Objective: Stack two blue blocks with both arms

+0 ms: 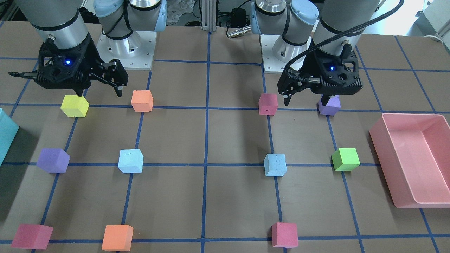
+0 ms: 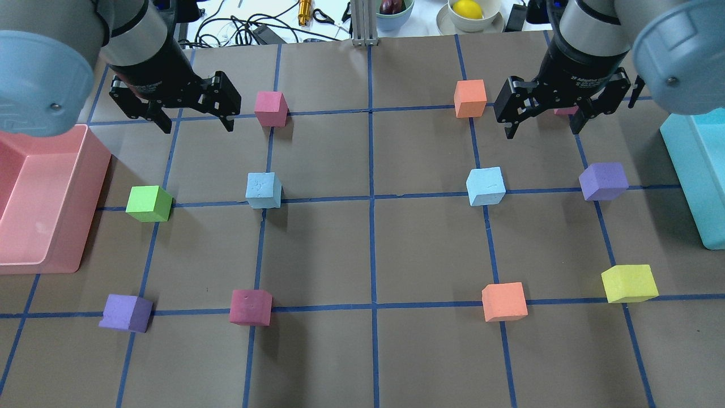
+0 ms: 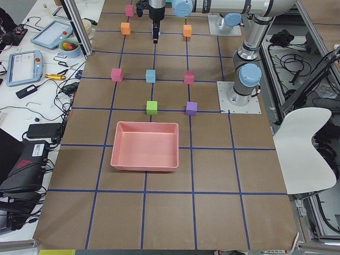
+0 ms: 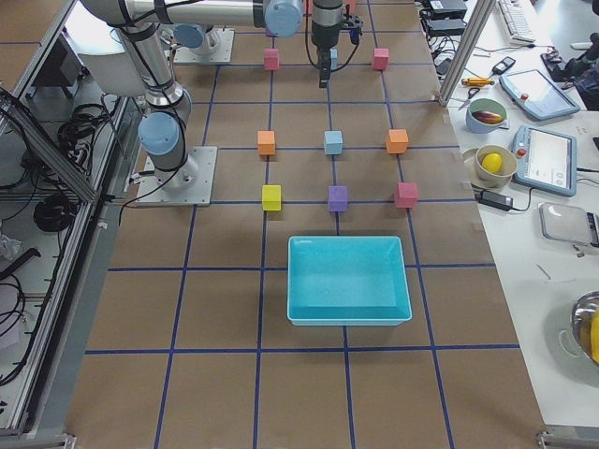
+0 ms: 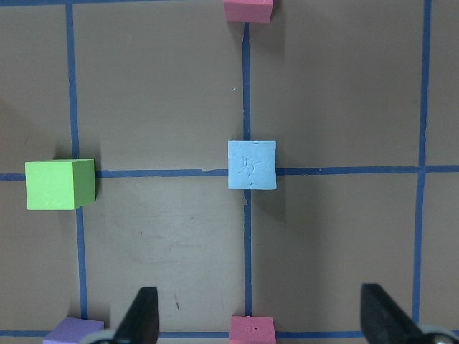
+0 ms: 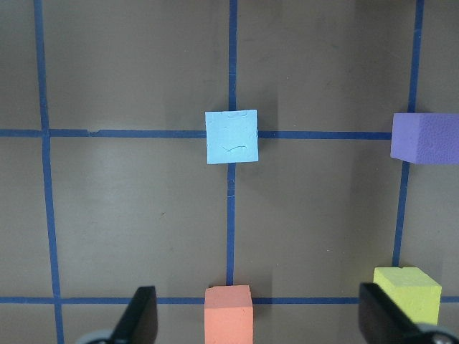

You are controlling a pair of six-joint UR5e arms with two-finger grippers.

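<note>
Next, I close my right gripper on the opposite sides (image 1: 130, 161) (image 6: 232, 137) of the pale blue block next to the purple cube on the middle grid line.
Two pale blue blocks sit apart on the table's middle grid line. One (image 2: 264, 190) is on my left side and shows in the front view (image 1: 275, 164) and the left wrist view (image 5: 252, 165). The other (image 2: 486, 186) is on my right side and shows in the front view (image 1: 130, 161) and the right wrist view (image 6: 231, 136). My left gripper (image 2: 196, 127) hangs open and empty above the table, roughly over its block. My right gripper (image 2: 544, 130) hangs open and empty roughly over its block.
A pink bin (image 2: 93, 198) stands at the left edge and a teal bin (image 2: 688, 181) at the right edge. Green (image 2: 148, 204), purple (image 2: 603, 181), pink (image 2: 270, 109), orange (image 2: 470, 98) and yellow (image 2: 628, 283) cubes sit on grid crossings around the blue blocks.
</note>
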